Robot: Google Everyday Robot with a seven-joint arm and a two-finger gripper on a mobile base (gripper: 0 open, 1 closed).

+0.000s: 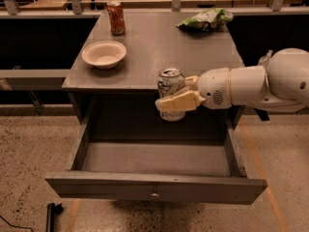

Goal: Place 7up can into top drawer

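My gripper should release the 7up can on the bare drawer's bottom (137, 150), a little to the white bowl's side of the knob.
The 7up can (170, 83), silver-grey with a shiny pull-tab top, is held upright in my gripper (177, 96). The gripper's cream fingers (179, 102) are shut around the can's body. The can hangs in the air just past the table's front edge, above the back part of the open top drawer (154, 158). The drawer is pulled far out; its flat front panel (155, 188) has a small round knob at centre. Its inside is bare. My white arm reaches in from the right.
On the grey table top (159, 47) stand a red-orange can (115, 17) at the back left, a white bowl (104, 54) at the left, and a green chip bag (206, 19) at the back right. The floor is speckled, with orange tape lines.
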